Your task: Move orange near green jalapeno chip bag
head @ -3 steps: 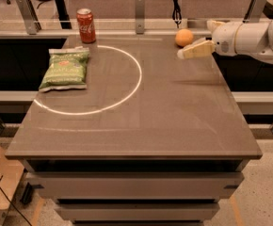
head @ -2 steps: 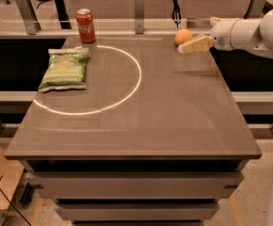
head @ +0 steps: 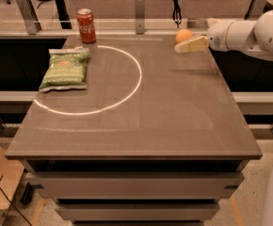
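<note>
Next, my gripper closes around the middle of the orange [head: 182,36], because the orange has to move near the green jalapeno chip bag.
The orange [head: 183,35] sits on the table near its far edge, right of centre. The green jalapeno chip bag [head: 65,68] lies flat at the left of the table, far from the orange. My gripper [head: 193,36] comes in from the right on a white arm and is open just to the right of the orange. One cream finger [head: 191,44] reaches in front of the orange. Whether it touches the fruit does not show. The gripper holds nothing.
A red soda can [head: 85,25] stands at the far left, behind the chip bag. A white circle line [head: 137,76] is drawn on the brown table [head: 174,126]. Metal posts and a rail run along the far edge. The white arm [head: 249,32] overhangs the table's right side.
The gripper has moved a little toward the far edge and closer to the orange. The orange, bag and can have not moved.
</note>
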Controlling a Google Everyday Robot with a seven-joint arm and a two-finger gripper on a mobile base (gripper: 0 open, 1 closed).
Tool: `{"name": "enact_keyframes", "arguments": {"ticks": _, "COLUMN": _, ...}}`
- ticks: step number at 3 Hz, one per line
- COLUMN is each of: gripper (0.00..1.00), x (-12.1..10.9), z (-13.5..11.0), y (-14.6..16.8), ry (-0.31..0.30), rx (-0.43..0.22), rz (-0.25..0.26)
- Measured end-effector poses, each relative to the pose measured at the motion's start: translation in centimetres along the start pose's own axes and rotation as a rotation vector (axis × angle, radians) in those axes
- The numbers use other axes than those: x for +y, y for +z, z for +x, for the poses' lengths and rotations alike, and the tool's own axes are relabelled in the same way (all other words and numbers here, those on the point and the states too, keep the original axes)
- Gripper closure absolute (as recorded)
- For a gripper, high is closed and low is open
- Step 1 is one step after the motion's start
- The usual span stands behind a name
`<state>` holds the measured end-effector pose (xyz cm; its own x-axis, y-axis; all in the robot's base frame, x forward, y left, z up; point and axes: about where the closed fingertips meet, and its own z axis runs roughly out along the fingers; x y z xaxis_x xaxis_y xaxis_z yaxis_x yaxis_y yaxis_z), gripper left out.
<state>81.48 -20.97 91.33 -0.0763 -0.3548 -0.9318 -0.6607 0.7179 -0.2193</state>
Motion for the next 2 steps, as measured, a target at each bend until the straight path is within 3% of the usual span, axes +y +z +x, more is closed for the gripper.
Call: {"name": "enact_keyframes", "arguments": {"ticks": 2, "gripper": 0.00, "x": -1.6, "z": 0.3, "y": 3.0, "ry": 0.087, "rx": -0.050, "rz": 0.098}}
